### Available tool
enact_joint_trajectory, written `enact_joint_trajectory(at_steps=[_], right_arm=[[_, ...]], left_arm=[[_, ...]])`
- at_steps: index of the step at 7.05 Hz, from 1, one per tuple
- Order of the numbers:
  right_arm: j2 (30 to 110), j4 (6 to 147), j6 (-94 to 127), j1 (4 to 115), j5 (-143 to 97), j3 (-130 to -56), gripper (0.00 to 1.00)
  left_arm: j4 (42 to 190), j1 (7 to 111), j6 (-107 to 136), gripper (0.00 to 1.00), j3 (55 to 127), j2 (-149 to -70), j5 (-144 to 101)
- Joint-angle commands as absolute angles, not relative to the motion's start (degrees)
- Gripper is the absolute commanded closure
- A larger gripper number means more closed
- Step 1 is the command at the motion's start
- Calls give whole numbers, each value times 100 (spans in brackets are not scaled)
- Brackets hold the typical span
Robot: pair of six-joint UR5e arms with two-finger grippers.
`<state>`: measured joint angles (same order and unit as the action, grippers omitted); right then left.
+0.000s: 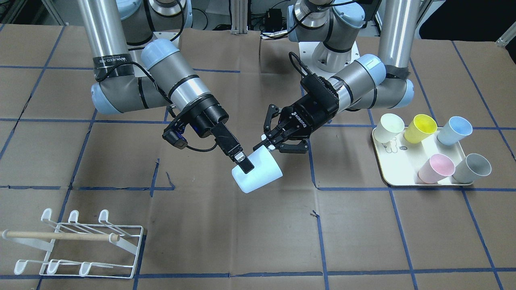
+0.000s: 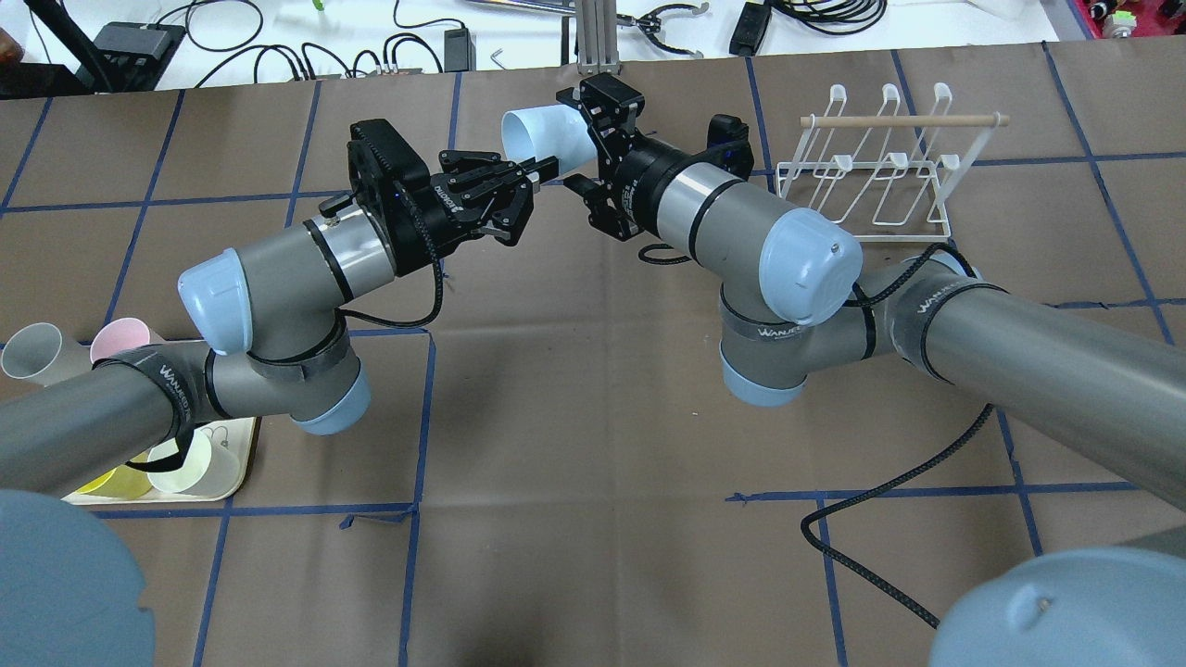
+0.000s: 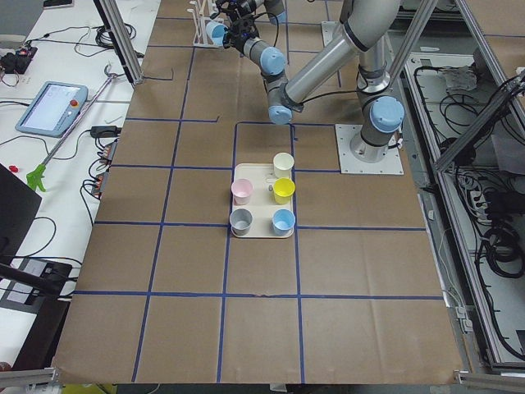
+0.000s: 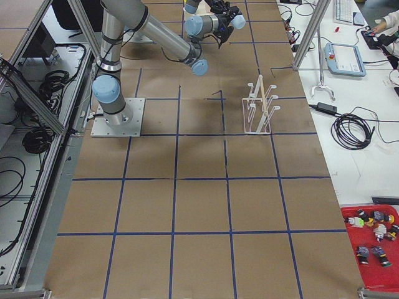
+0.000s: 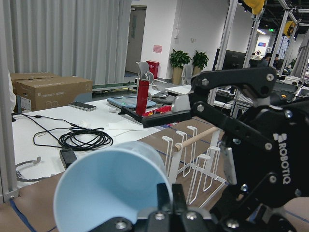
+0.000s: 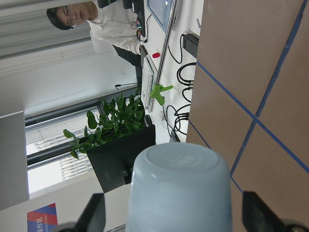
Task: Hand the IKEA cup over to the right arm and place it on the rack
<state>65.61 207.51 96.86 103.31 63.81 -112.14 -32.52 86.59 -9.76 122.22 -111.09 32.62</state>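
Observation:
The robot's right gripper should close around the middle of the pale-blue cup's side (image 1: 252,173) (image 6: 133,212), between the cup's base and the cup rim that the left gripper holds.
A pale-blue cup (image 1: 258,171) hangs tilted in mid-air over the table's middle. My left gripper (image 1: 268,146), with claw-like linkage fingers, is shut on its rim. The left wrist view shows one finger inside the cup's mouth (image 5: 116,188). My right gripper (image 1: 248,167), with the same claw-like linkage fingers, is open and straddles the cup's base end. In the right wrist view the cup's base (image 6: 178,188) sits between the two fingers with a gap on each side. The white wire rack (image 1: 72,241) with its wooden dowel stands on the table at my right.
A cream tray (image 1: 399,169) on my left holds several cups: cream, yellow, blue, pink and grey. Brown paper with blue tape lines covers the table. Cables lie beyond the far edge (image 2: 408,46). A person shows in the right wrist view (image 6: 96,24).

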Motion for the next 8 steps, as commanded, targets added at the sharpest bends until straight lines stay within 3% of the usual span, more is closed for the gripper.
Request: enact_joint_trajectory(at_steps=[1, 3, 5, 8], right_arm=[[6364, 20751, 9712, 10397, 6390, -10996, 1], [6311, 20742, 9747, 10406, 6372, -10942, 0], [6310, 20725, 9712, 10397, 6381, -10942, 6], [6311, 20725, 9686, 10397, 6284, -10951, 51]], left_arm=[[-3252, 8657, -976, 94, 12217, -11109, 3261], [-3252, 8657, -967, 93, 12217, -11101, 3270], [-3261, 8666, -835, 93, 12199, -11092, 3296], [-3261, 8666, -835, 92, 12199, -11092, 3296]])
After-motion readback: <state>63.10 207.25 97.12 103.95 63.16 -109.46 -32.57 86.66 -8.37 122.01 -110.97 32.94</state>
